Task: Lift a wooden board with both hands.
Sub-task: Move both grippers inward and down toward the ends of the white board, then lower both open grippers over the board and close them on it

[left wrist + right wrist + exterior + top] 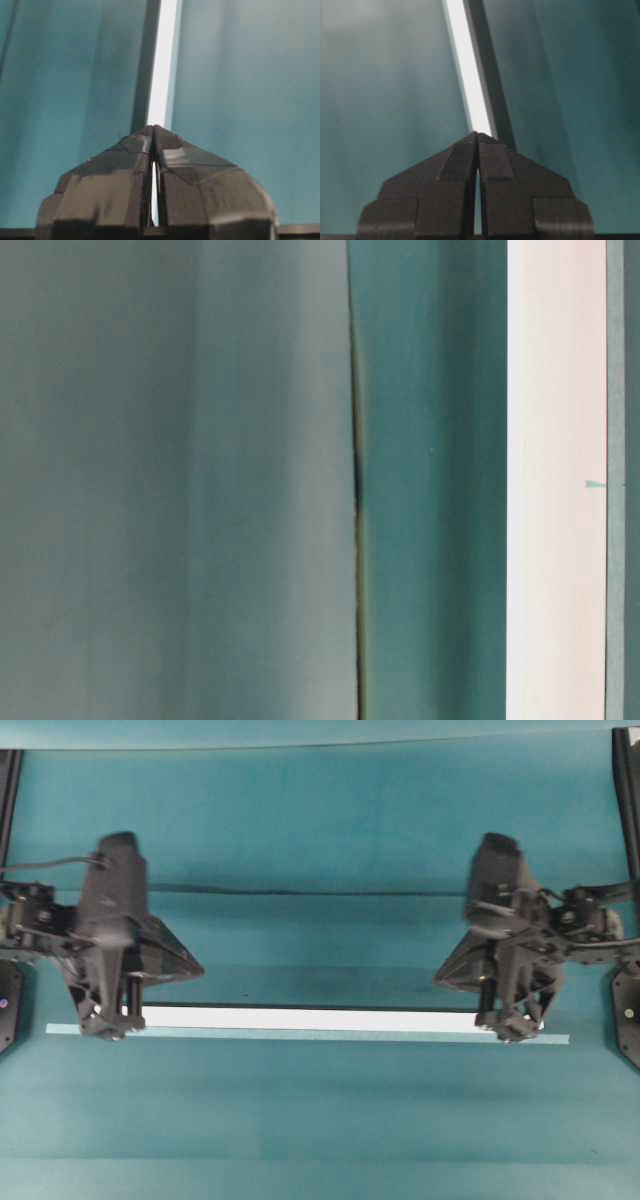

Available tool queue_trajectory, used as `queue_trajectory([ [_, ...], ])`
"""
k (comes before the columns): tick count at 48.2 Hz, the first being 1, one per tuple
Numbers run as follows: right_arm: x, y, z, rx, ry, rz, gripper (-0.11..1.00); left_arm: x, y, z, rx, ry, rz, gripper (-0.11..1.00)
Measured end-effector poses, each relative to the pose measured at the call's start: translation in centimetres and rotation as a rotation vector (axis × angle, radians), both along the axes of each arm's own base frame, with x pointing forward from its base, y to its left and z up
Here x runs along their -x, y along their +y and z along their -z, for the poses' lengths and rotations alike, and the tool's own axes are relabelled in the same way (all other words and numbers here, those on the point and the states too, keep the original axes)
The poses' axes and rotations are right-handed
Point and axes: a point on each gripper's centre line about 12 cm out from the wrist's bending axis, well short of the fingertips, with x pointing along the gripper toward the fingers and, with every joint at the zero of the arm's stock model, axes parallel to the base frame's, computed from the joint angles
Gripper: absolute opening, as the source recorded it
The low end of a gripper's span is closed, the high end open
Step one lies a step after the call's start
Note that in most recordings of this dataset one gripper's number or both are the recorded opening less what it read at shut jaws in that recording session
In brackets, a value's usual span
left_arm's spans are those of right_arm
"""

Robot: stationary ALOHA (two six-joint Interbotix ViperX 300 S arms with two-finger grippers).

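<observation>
The robot's right gripper needs to next move inward from the wooden board's end and close near the board's middle [366, 1019], on the side nearer the robot's right arm.
The wooden board [310, 1018] lies flat across the teal table, a long white strip. In the table-level view it is a wide white band [555, 480]. My left gripper [108, 1025] hangs over the board's left end and my right gripper [512, 1028] over its right end. In the left wrist view the gripper [154, 127] is shut, its fingertips pressed together, and the board [162, 65] runs on beyond them. The right gripper [478, 133] is shut the same way, with the board [467, 65] ahead of it. No board shows between either pair of tips; slivers show only through the gap behind them.
A thinner pale teal strip [300, 1034] lies along the board's near side and sticks out past both ends. A dark crease [300, 892] crosses the cloth farther back. Black arm bases and frame posts [625, 1010] stand at both side edges.
</observation>
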Motion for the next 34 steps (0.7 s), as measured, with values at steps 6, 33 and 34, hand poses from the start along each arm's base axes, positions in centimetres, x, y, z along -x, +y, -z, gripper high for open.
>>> queue_trajectory([
  [6, -1.1, 0.0, 0.2, -0.006, 0.059, -0.004, 0.01, -0.9, -0.3, 0.9, 0.000, 0.086, 0.009, -0.01],
  [33, -3.3, -0.2, 2.1, 0.038, 0.317, -0.096, 0.01, -1.4, -0.3, 4.0, -0.033, 0.307, 0.044, 0.08],
  [34, -3.3, -0.2, 2.2, 0.042, 0.319, -0.104, 0.01, -1.5, -0.3, 4.0, -0.033, 0.309, 0.044, 0.10],
])
